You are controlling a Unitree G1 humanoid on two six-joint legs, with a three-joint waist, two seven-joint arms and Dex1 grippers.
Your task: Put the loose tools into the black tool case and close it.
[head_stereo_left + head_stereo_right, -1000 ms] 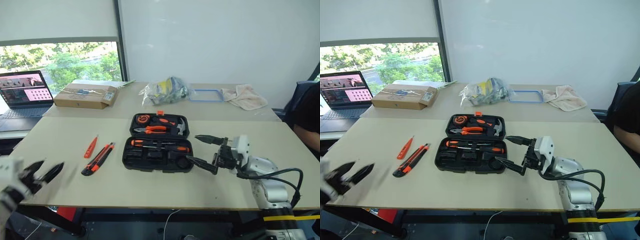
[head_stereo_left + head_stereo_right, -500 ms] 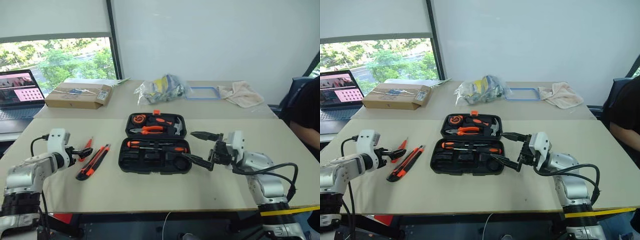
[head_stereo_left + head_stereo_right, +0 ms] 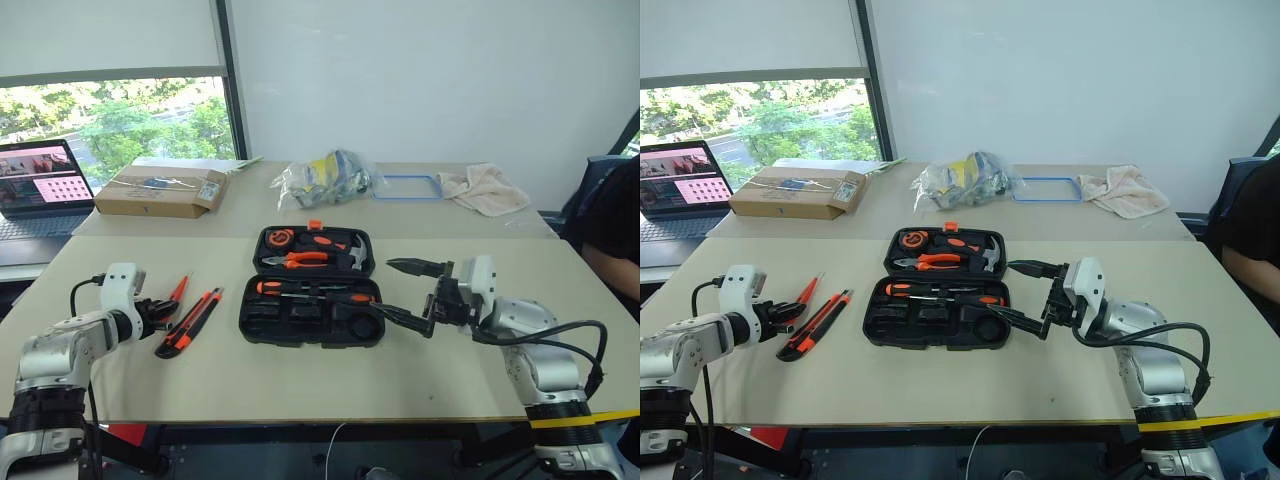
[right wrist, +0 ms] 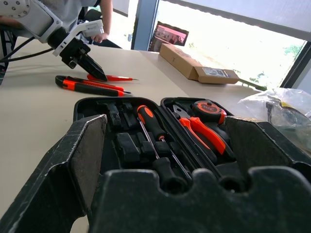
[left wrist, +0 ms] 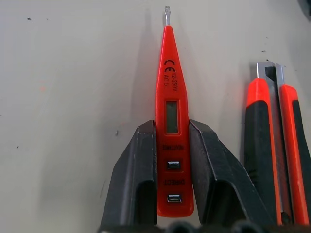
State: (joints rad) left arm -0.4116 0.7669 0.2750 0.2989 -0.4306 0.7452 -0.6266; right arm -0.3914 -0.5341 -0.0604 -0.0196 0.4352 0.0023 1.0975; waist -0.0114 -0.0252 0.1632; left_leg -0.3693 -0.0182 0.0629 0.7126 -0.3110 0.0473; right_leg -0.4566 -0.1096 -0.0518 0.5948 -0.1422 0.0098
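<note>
The robot's left gripper will release the tester screwdriver in the case's near half (image 3: 281, 302), in front of the screwdrivers.
The black tool case (image 3: 310, 340) lies open in the middle of the table, lid half on the far side. Orange-and-black screwdrivers (image 3: 320, 291) rest in its near half. To the left of the case lie the slim orange tester screwdriver (image 5: 169, 73) and, beside it, the orange-and-black utility knife (image 3: 190, 322). My left gripper (image 3: 163, 309) is at the tester's handle end, and its fingers (image 5: 141, 165) press against both sides of it on the table. My right gripper (image 3: 398, 292) hovers open just off the case's right side, holding nothing.
A cardboard box (image 3: 160, 192) and a laptop (image 3: 40, 180) stand at the far left. A plastic bag (image 3: 325, 180), a blue frame (image 3: 408, 188) and a towel (image 3: 485, 190) lie along the far side. A person (image 3: 615, 225) sits at the right edge.
My left arm rose from the table's near left edge and reached to the tester, then its fingers closed on it. The camera shifted. The right gripper kept still.
</note>
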